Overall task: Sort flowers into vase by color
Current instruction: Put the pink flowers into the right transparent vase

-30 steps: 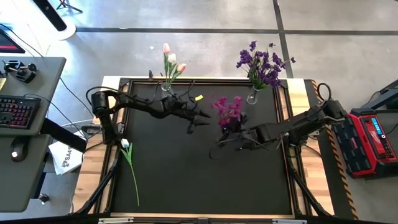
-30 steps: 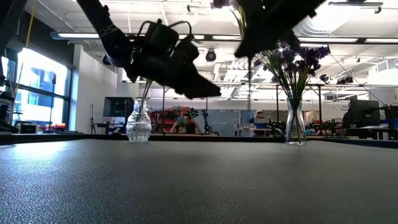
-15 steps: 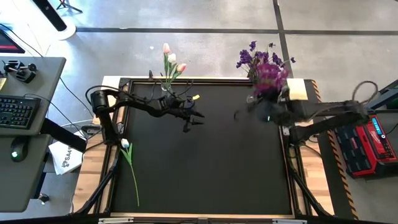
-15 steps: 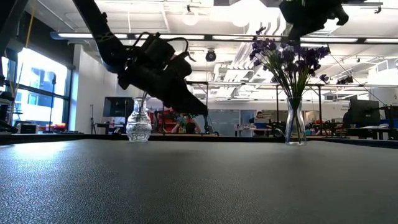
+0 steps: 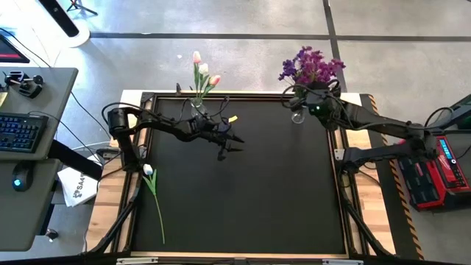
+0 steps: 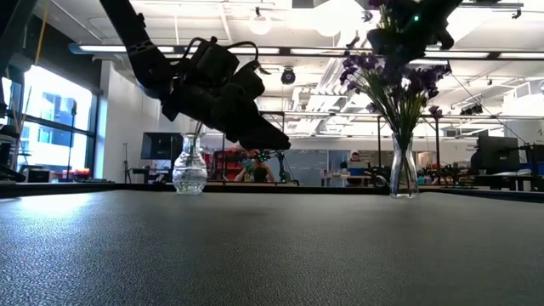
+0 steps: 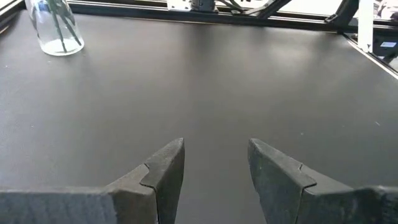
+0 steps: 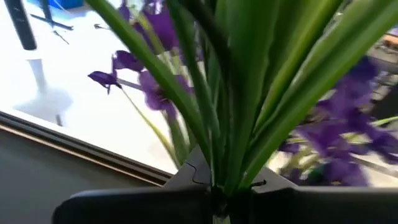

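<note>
The robot's right gripper will release the magenta-purple flower inside the glass vase of purple flowers (image 5: 299, 110), with its stem among the others.
My right gripper (image 5: 300, 101) is at the far right, over the right glass vase (image 6: 402, 170) of purple flowers, shut on a bushy magenta-purple flower (image 5: 315, 65). Its green stem and leaves (image 8: 236, 93) fill the right wrist view. My left gripper (image 5: 231, 142) hangs open and empty above the table's far middle; it also shows in the low view (image 6: 270, 138) and in its own wrist view (image 7: 214, 168). The left vase (image 5: 196, 101) holds pink and white tulips (image 5: 202, 71). A white tulip (image 5: 151, 184) lies flat by the table's left edge. My right gripper pinches the purple flower's bundle of green stem and leaves (image 8: 225, 177) between its two fingers. The flower is lifted clear of the table, its bloom beyond the fingers toward the far edge, among the vase's flowers. The stem's lower end is hidden.
The black mat (image 5: 243, 199) is bordered by a wooden frame (image 5: 121, 184). A desk with keyboard and mouse (image 5: 22, 132) stands off the table's left, a red case (image 5: 438, 165) off its right. A small yellow bit (image 5: 235, 116) is stuck to my left gripper, near the left vase.
My right gripper has carried the purple flower from above the table's middle toward the far right corner, up to the right vase, the flower staying lifted clear. My left gripper stays open.
</note>
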